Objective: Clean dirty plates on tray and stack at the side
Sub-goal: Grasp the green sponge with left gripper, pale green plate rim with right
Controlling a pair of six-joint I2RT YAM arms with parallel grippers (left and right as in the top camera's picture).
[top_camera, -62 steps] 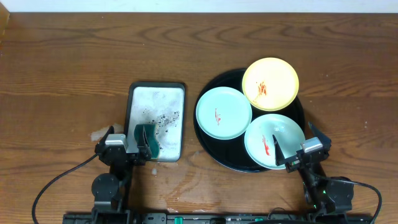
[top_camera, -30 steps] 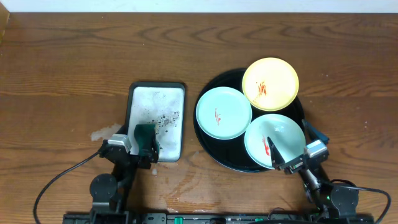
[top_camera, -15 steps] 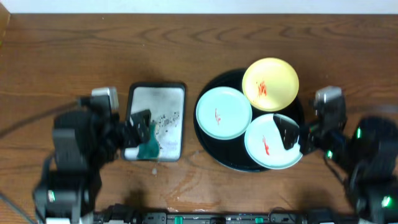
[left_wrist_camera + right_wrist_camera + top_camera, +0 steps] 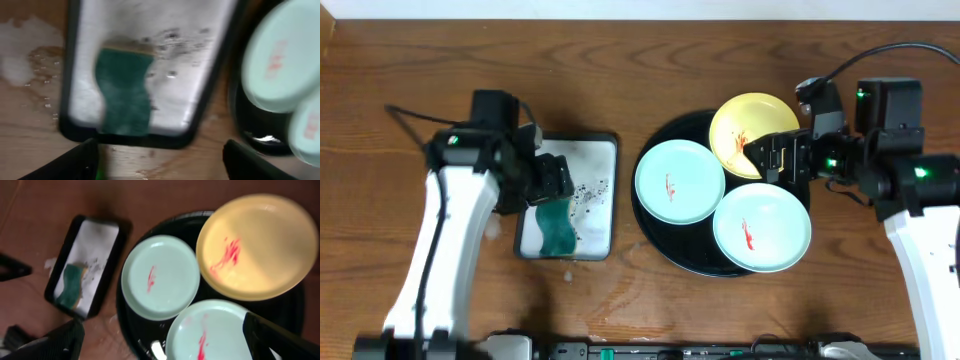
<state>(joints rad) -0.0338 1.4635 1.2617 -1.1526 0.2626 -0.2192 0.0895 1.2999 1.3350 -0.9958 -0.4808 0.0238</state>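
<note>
I should use my right gripper to grab the mint plate nearest the grey tray by its rim (image 4: 723, 181) (image 4: 198, 280) next to the yellow plate, to hold it for scrubbing.
Three plates lie on the round black tray (image 4: 650, 232): a mint plate (image 4: 680, 181) at its left, a mint plate (image 4: 762, 228) at its front and a yellow plate (image 4: 752, 128) at the back, each with a red sauce smear. All three show in the right wrist view: left mint (image 4: 160, 276), front mint (image 4: 210, 335), yellow (image 4: 257, 245). My right gripper (image 4: 772, 158) (image 4: 165, 347) is open and empty, hovering above the tray between the yellow and front plates. My left gripper (image 4: 552, 180) (image 4: 160, 165) is open and empty above the grey tray.
A grey rectangular tray (image 4: 582, 155) (image 4: 200, 60) with soapy water and dark specks holds a green sponge (image 4: 555, 226) (image 4: 125, 90) at its near end. A wet patch (image 4: 22, 42) lies on the wood left of it.
Both arms rose from the near table edge and swung out. The left gripper moved over the grey tray, the right over the black tray near the yellow plate. Plates and sponge stayed put.
</note>
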